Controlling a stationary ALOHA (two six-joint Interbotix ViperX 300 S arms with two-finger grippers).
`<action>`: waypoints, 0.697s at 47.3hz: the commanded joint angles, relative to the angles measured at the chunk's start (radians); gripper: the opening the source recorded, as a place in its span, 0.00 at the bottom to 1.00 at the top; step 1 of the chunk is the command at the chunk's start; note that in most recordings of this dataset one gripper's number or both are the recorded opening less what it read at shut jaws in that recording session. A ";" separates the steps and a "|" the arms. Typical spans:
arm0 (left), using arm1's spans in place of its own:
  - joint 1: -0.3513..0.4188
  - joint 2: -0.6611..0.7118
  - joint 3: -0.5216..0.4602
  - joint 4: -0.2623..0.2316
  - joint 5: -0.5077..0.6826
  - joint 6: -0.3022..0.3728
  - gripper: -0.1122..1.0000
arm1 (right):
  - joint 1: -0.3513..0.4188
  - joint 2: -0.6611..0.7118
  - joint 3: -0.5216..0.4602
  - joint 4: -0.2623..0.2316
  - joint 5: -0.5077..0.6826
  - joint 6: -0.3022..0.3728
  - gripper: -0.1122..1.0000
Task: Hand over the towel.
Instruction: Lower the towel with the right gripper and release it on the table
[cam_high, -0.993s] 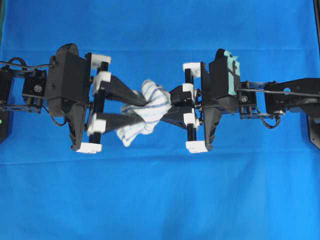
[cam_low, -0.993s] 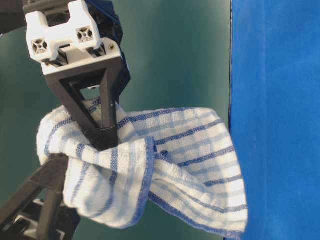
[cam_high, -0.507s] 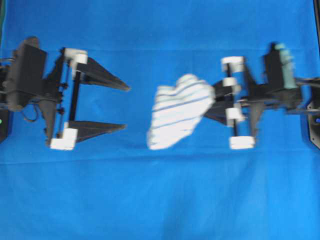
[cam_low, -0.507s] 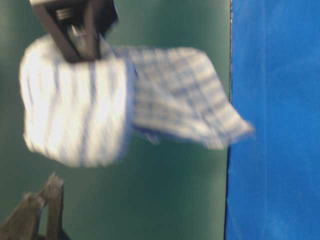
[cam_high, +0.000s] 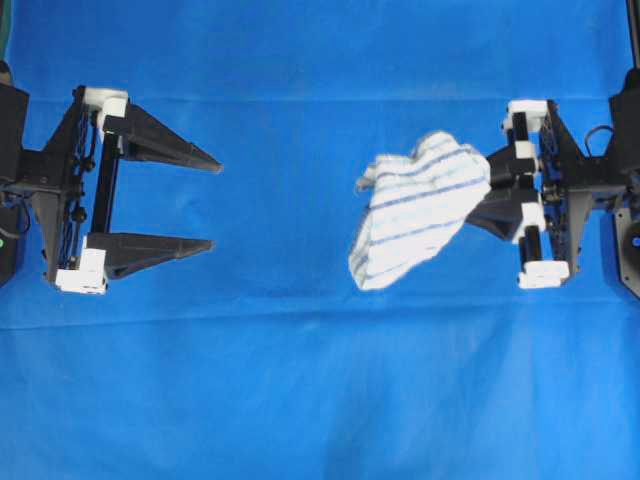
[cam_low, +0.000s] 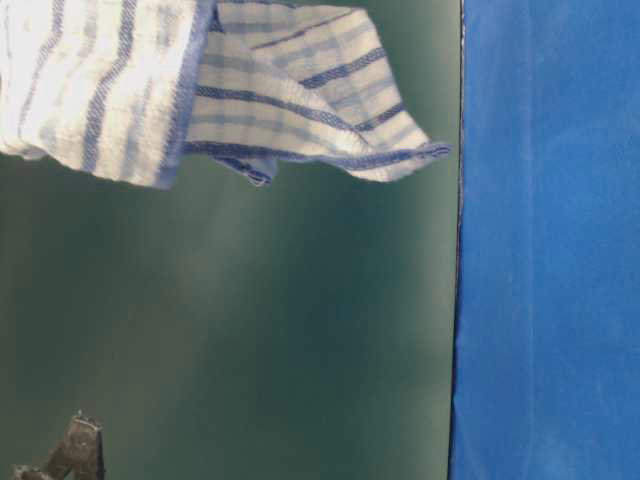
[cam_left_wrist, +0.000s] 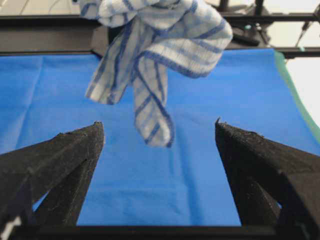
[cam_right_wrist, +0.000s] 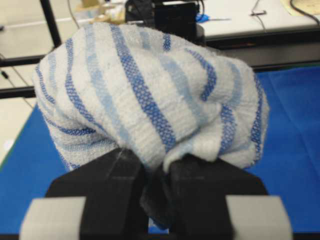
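Note:
My right gripper will release the towel on the blue cloth, about midway (cam_high: 325, 199) between itself and my open left gripper.
The towel (cam_high: 415, 208), white with thin blue stripes, hangs bunched from my right gripper (cam_high: 478, 203), which is shut on it above the right side of the table. It fills the right wrist view (cam_right_wrist: 150, 95), where both fingers (cam_right_wrist: 112, 177) pinch its fold. It also shows at the top of the table-level view (cam_low: 200, 85) and of the left wrist view (cam_left_wrist: 155, 45). My left gripper (cam_high: 212, 202) is open wide and empty at the far left, well apart from the towel; its fingertips (cam_left_wrist: 82, 145) frame bare cloth.
A large plain blue cloth (cam_high: 320, 380) covers the whole table. Black frame rails and a desk with clutter lie beyond the table in the wrist views (cam_left_wrist: 45, 40). A black fingertip (cam_low: 80, 450) pokes into the bottom left of the table-level view.
A second ago both grippers held the towel at the middle. The left gripper let go, opened and drew back left; the right gripper pulled back right and up with the towel.

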 joint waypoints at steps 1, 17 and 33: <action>0.003 -0.002 -0.017 -0.002 -0.012 -0.002 0.89 | -0.035 0.015 -0.028 0.002 -0.006 0.000 0.17; 0.005 0.008 -0.020 0.000 -0.021 -0.002 0.89 | -0.164 0.370 -0.210 -0.006 0.241 -0.009 0.17; 0.009 0.008 -0.015 -0.002 -0.021 -0.002 0.89 | -0.181 0.660 -0.327 -0.034 0.371 -0.012 0.17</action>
